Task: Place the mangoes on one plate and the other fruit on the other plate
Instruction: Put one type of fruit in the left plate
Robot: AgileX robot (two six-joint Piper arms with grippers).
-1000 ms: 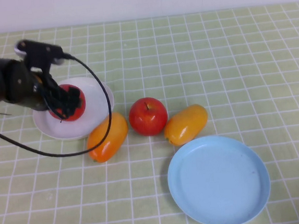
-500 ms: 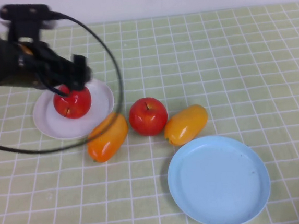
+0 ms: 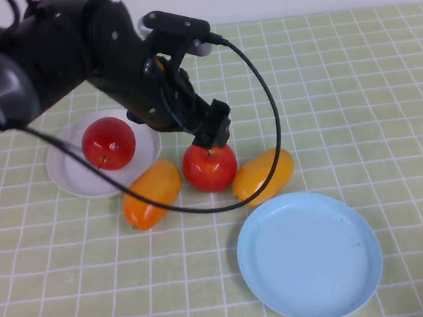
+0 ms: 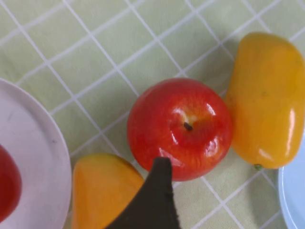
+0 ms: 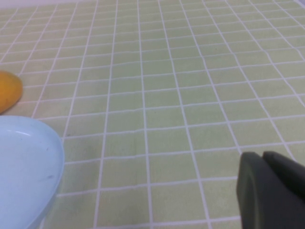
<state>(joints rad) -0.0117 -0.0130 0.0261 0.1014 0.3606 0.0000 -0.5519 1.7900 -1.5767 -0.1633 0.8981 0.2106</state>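
Note:
Next, I close my left gripper on the sides of the red apple (image 3: 210,167) (image 4: 180,129) between the mangoes, because the apple belongs on the white plate.
One red apple (image 3: 109,143) lies on the white plate (image 3: 65,179). A second apple (image 3: 210,167) (image 4: 179,128) sits on the cloth between the two mangoes (image 3: 151,193) (image 3: 263,175). My left gripper (image 3: 211,132) hangs open just above this second apple, holding nothing. In the left wrist view one dark finger (image 4: 152,200) reaches the apple's near side, and the other finger is out of frame. The light blue plate (image 3: 309,254) is bare. My right gripper (image 5: 271,191) is shut and empty, low over the cloth beside the blue plate (image 5: 24,167); the high view does not show it.
The left arm's black cable (image 3: 271,123) loops over the cloth and across the right mango. The green checked tablecloth (image 3: 369,100) covers the table, with bare cloth to the right and at the back.
My left arm let go of the first apple on the white plate. It then rose and swung right to hover above the middle apple. The right gripper has stayed still.

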